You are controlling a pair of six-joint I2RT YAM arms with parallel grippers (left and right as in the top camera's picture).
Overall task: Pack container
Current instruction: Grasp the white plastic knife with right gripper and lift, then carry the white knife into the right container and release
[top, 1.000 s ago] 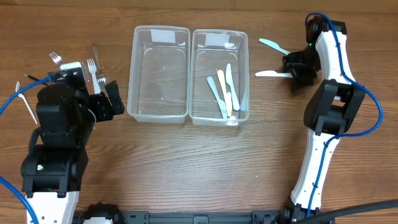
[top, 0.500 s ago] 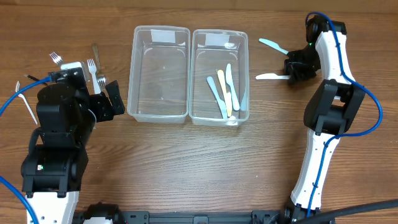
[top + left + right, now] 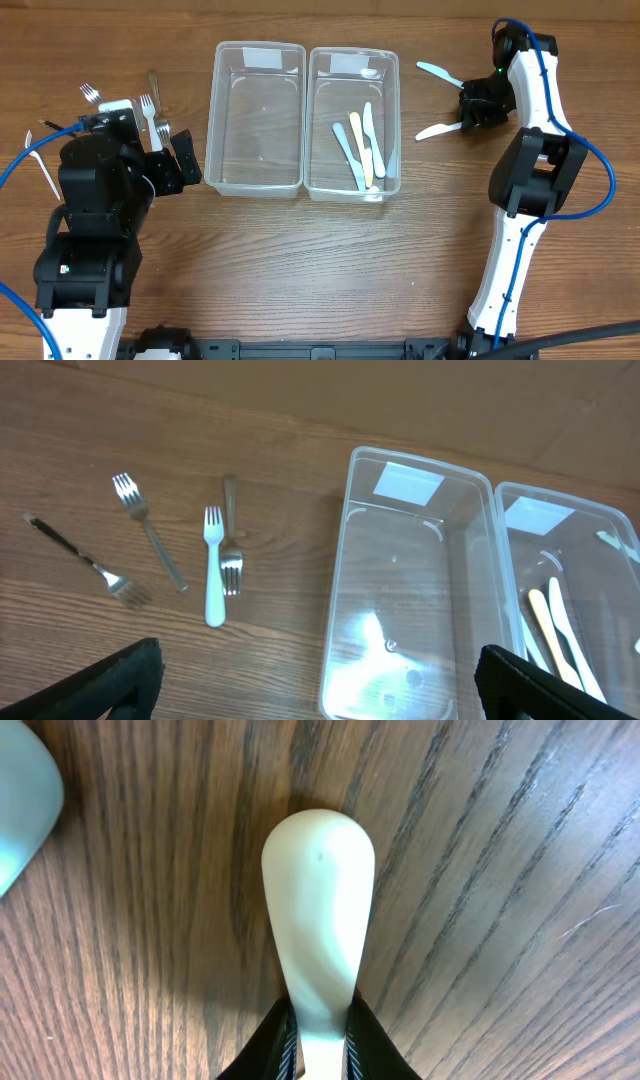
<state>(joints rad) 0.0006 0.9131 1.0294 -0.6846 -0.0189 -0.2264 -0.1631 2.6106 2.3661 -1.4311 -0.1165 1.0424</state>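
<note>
I need to let go of the white knife with my right gripper between the yellow and light blue knives in the container (image 3: 367, 150).
Two clear plastic containers stand side by side at the back of the table. The left container (image 3: 212, 120) (image 3: 340, 560) is empty. The right container (image 3: 397, 120) holds several plastic knives (image 3: 362, 145). To its right, my right gripper (image 3: 463, 117) (image 3: 322, 1050) is shut on the handle of a white plastic knife (image 3: 432, 130) (image 3: 318, 910), which points left and is slightly angled. A light blue knife (image 3: 438, 73) (image 3: 20, 810) lies on the table just behind it. My left gripper (image 3: 175, 160) (image 3: 320, 690) stands wide open, left of the empty container, holding nothing.
Several forks lie on the wood at the far left: a white plastic fork (image 3: 213, 570), a metal fork (image 3: 148, 535), another metal one (image 3: 230, 550) and a black-handled fork (image 3: 85, 560). The right arm's base column (image 3: 505, 260) stands at the right.
My right gripper has closed on the white knife's handle. The knife's blade end has swung slightly toward the table's front. The left arm has not moved.
</note>
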